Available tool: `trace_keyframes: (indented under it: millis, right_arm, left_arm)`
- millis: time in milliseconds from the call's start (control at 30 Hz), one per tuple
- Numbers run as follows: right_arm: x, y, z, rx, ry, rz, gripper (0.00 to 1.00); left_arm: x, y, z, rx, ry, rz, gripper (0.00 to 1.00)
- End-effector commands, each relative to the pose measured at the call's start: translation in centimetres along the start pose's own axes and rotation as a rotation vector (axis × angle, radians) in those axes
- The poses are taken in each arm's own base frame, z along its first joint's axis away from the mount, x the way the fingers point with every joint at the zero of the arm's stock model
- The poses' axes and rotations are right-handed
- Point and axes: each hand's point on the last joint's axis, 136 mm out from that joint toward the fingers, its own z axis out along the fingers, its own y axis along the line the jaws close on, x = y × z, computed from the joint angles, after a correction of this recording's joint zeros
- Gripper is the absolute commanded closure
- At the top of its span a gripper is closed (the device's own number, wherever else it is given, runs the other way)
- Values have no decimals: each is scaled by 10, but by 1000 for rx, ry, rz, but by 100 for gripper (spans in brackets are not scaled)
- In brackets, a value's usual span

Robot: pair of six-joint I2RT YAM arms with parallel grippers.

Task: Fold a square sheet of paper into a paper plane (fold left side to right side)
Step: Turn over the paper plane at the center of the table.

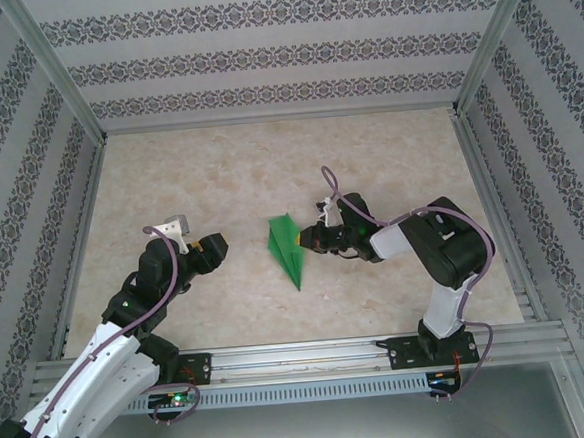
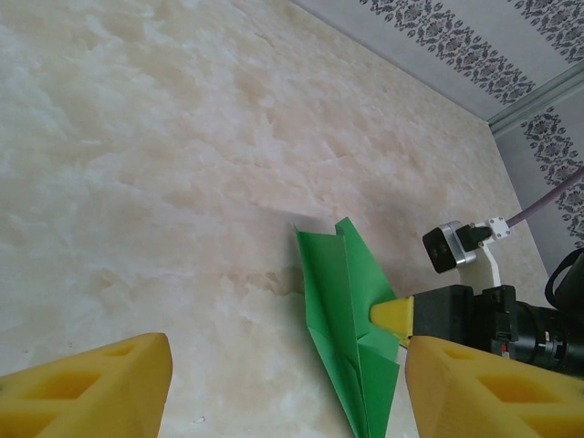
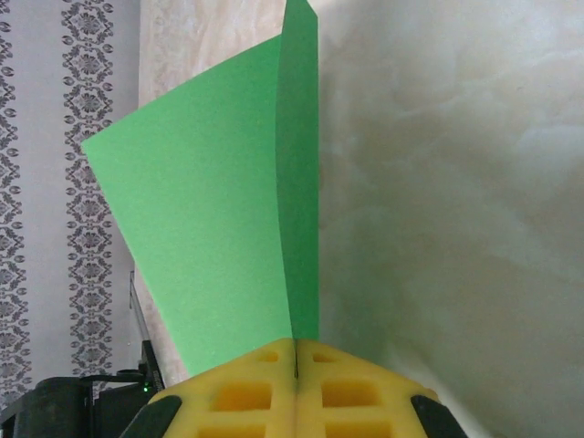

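My right gripper pinches one paper plane wing; I will open it, then take the plane's centre crease (image 2: 352, 324) before moving it.
The bright-green paper plane (image 1: 286, 249) lies near the table's middle as a narrow pointed dart, tip toward the near edge. My right gripper (image 1: 309, 240) is shut on its right edge; in the right wrist view its yellow fingers (image 3: 246, 392) meet with the green paper (image 3: 219, 210) rising between them. In the left wrist view the folded dart (image 2: 351, 319) shows a centre crease, with one wing raised where the right gripper's yellow fingertip (image 2: 392, 315) pinches it. My left gripper (image 1: 216, 246) stands open to the left of the paper, apart from it, with its fingers (image 2: 91, 388) wide.
The marble-patterned table (image 1: 189, 186) is bounded by patterned walls and metal frame posts. A metal rail (image 1: 312, 358) runs along the near edge by the arm bases. The right arm's camera (image 2: 447, 245) and cable sit to the right of the paper.
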Motion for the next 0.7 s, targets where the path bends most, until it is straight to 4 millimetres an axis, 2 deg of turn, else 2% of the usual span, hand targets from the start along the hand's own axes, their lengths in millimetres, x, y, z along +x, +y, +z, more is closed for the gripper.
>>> trace_keyframes:
  millis: [0,100,267,433,667]
  right_arm:
    - [2,-7,3,13,-12,-19,100]
    - [4,-14,3,40,-13,-11,96]
    - [4,-12,1,44,-19,-11,89]
    - [3,-19,-3,100,-26,-13,81]
    - [0,-14,-12,131,-44,-39,74]
  left_arm:
    - [-1,3,0,-3,-6,-19,32]
    - [-1,4,0,-6,-4,-17,32]
    - [-1,3,0,-5,-1,-16,32]
    - [-1,2,-1,2,3,-13,32]
    - [-1,1,-1,7,2,-11,32]
